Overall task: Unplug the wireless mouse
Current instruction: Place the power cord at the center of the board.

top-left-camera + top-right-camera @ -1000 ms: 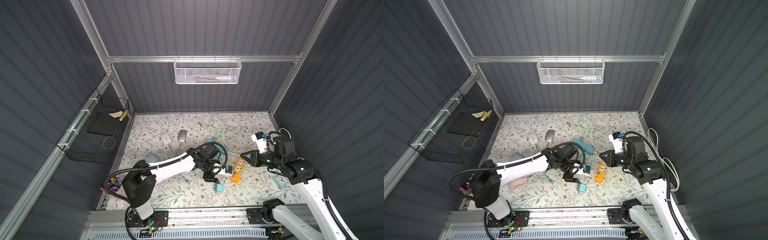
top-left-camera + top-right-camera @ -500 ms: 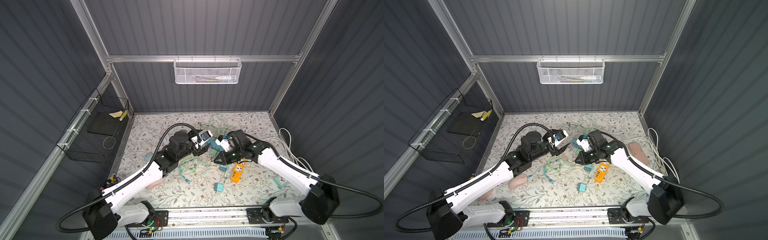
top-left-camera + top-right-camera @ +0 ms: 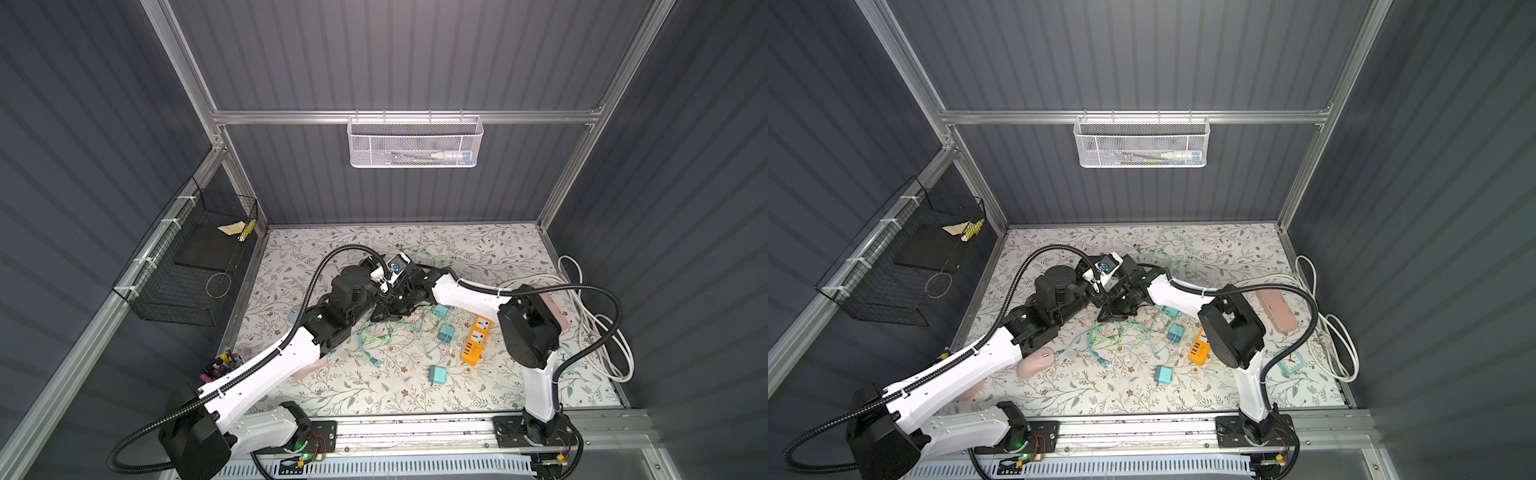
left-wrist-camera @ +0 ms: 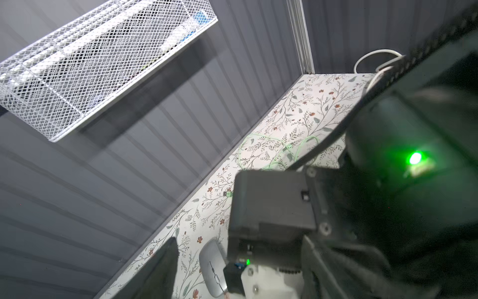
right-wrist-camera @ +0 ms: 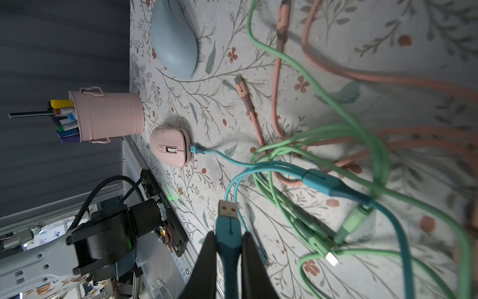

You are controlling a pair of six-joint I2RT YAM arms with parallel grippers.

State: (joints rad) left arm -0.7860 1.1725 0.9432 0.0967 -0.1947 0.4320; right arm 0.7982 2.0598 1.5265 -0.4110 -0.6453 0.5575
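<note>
I should release the USB plug that my right gripper holds at the teal cable's far end and take the parts of the cable (image 5: 253, 167) near the mouse.
The wireless mouse is pink (image 5: 170, 148) and lies near the table's front left, beside my left arm (image 3: 1036, 362). A teal cable (image 5: 232, 163) is plugged into the front of the mouse. My right gripper (image 5: 229, 234) is shut on the teal USB plug (image 5: 227, 220) at that cable's other end, held above the cable tangle (image 3: 380, 318). My left gripper (image 4: 238, 240) is open in the middle of the table (image 3: 384, 284). Its fingers (image 4: 160, 269) stand wide apart, close to the right arm's wrist.
A blue mouse (image 5: 173, 38) and a pink bucket of pens (image 5: 108, 116) sit at the left. A silver mouse (image 4: 213, 266) lies under the left gripper. Green and pink cables (image 3: 386, 336), teal adapters (image 3: 437, 374), an orange power strip (image 3: 476, 340) and a white cord coil (image 3: 598, 324) lie around.
Both arms have moved from near the orange power strip to the table's middle, where their wrists now crowd together. The right gripper has stayed shut and the left jaws have widened slightly.
</note>
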